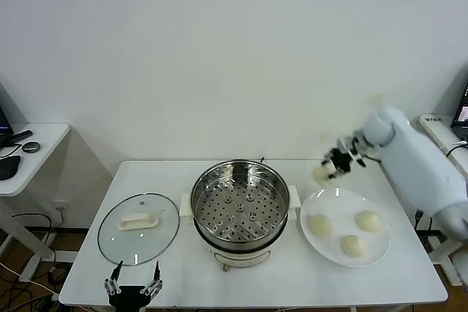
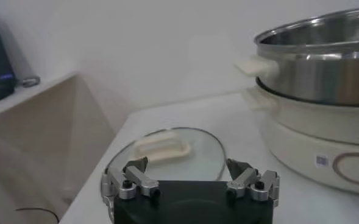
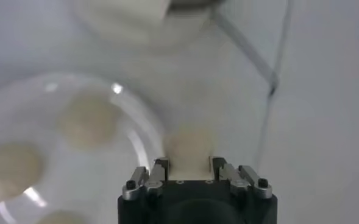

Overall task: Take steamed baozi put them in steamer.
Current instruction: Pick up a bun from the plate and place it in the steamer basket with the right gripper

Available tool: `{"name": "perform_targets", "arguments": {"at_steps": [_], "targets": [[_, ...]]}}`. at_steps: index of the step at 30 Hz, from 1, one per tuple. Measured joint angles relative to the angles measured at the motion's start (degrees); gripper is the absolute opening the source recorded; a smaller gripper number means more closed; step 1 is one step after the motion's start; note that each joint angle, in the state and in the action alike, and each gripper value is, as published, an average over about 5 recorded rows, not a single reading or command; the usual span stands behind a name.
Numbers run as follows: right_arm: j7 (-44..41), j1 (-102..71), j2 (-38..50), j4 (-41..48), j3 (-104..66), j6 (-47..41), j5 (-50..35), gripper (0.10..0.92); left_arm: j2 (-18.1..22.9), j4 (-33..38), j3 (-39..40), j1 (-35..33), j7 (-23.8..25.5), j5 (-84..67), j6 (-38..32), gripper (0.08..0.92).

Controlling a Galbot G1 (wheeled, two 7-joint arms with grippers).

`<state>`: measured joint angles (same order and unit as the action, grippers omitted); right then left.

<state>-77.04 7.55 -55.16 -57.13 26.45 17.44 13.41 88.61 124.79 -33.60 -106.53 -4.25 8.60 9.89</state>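
My right gripper should release the baozi on the back part of the steamer's perforated tray (image 1: 235,183), close to the far side of the steamer. The baozi is now held behind the white plate.
My right gripper (image 1: 330,169) is shut on a cream-white baozi (image 1: 322,173) and holds it in the air behind the white plate (image 1: 333,249), to the right of the steamer (image 1: 239,202). The held baozi fills the gap between the fingers in the right wrist view (image 3: 188,152). Three more baozi lie on the plate: one at its left (image 1: 319,224), one at its right (image 1: 368,220), one at its front (image 1: 354,245). The steamer's perforated tray (image 1: 238,213) holds nothing. My left gripper (image 1: 133,283) is open and parked at the table's front left edge.
A round glass lid (image 1: 138,228) with a white handle lies flat on the table left of the steamer, just beyond my left gripper (image 2: 188,178). A white side table (image 1: 29,153) with dark objects stands at the far left.
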Motion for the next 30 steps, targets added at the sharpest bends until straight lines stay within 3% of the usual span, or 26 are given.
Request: {"name": "perform_targets", "arguments": {"at_steps": [13,30], "targets": [[1.41,13.01,-11.26,-0.99,18.62,18.51,-6.55,0.458,1.03,-0.24,-0.31,-0.07,-1.41,-0.44,-0.74,0.823],[5.34,11.92,-19.23,1.11,24.07,27.46,1.75,0.458,1.18,-1.46,-1.64,1.26,-1.38,-1.97,-0.5,0.823]]}}
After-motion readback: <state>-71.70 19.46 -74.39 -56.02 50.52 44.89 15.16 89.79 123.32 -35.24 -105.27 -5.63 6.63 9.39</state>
